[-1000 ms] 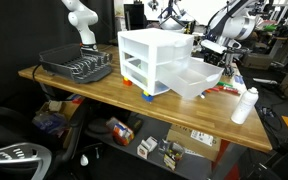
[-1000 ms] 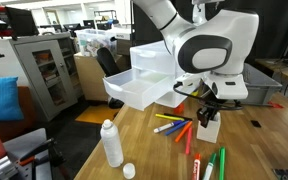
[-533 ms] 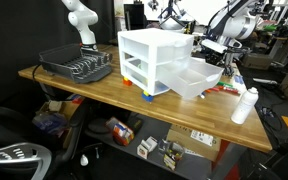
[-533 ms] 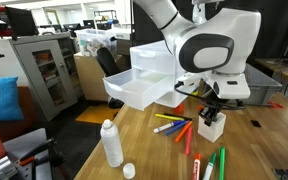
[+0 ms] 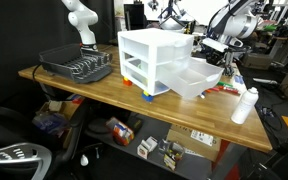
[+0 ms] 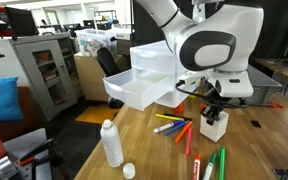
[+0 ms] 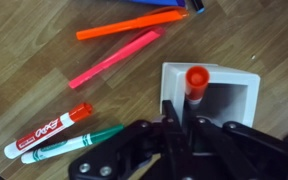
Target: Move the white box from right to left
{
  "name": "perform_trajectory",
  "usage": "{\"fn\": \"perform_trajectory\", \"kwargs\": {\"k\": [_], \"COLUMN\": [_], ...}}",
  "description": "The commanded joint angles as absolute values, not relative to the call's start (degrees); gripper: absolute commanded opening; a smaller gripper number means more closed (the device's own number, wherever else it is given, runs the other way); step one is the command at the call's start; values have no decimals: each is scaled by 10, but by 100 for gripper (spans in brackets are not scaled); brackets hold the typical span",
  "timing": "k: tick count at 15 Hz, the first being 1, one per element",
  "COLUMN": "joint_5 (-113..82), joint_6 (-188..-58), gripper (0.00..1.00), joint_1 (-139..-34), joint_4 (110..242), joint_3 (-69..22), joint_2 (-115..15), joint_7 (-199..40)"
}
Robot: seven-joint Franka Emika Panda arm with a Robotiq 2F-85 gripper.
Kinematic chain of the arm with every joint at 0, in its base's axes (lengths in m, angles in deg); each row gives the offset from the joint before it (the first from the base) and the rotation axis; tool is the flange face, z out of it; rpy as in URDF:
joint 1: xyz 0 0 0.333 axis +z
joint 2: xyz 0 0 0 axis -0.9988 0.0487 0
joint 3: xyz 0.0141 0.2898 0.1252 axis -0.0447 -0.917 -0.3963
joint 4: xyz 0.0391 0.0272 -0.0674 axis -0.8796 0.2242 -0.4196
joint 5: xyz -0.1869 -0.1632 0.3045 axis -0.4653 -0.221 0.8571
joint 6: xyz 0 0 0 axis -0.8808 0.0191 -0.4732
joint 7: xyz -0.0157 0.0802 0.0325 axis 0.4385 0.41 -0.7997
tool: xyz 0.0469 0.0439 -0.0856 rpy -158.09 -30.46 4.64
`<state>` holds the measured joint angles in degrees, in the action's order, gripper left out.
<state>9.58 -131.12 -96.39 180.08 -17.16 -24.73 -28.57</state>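
I have a place for the white box, which is now among loose markers, between the open drawer and the white bottle. Next, I let go of it there, on the wooden table [image 5: 226,98] [image 7: 5,47].
The white box [image 6: 215,126] is a small open-topped white carton held in my gripper just above the wooden table, among loose markers. In the wrist view the white box [image 7: 229,98] shows from above, with an orange-capped marker [image 7: 196,82] standing inside it. My gripper [image 6: 213,108] is directly over the box. In the wrist view its fingers [image 7: 182,118] are closed together on the box's near wall. In an exterior view the gripper [image 5: 227,60] is behind the open drawer and the box is hidden there.
A white drawer unit [image 6: 147,82] [image 5: 152,58] has one drawer [image 5: 194,80] pulled out. A white bottle [image 6: 111,143] [image 5: 244,105] and its cap [image 6: 129,171] stand near the table edge. Markers [image 7: 114,58] lie around the box. A dish rack [image 5: 76,66] sits at the far end.
The gripper and the white box have shifted slightly right and up in the exterior view. The markers, the bottle and the drawer unit have not moved.
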Motion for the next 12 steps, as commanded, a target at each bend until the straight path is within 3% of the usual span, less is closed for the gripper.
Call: {"fn": "perform_trajectory", "kwargs": {"k": [1, 12], "joint_5": [100, 75], "joint_6": [-1326, -1299], "gripper": [3, 3], "joint_1": [-965, -951], "joint_4": [1849, 2078], "joint_3": [-169, -144], "joint_2": [-300, -523], "joint_7": [-287, -258]}}
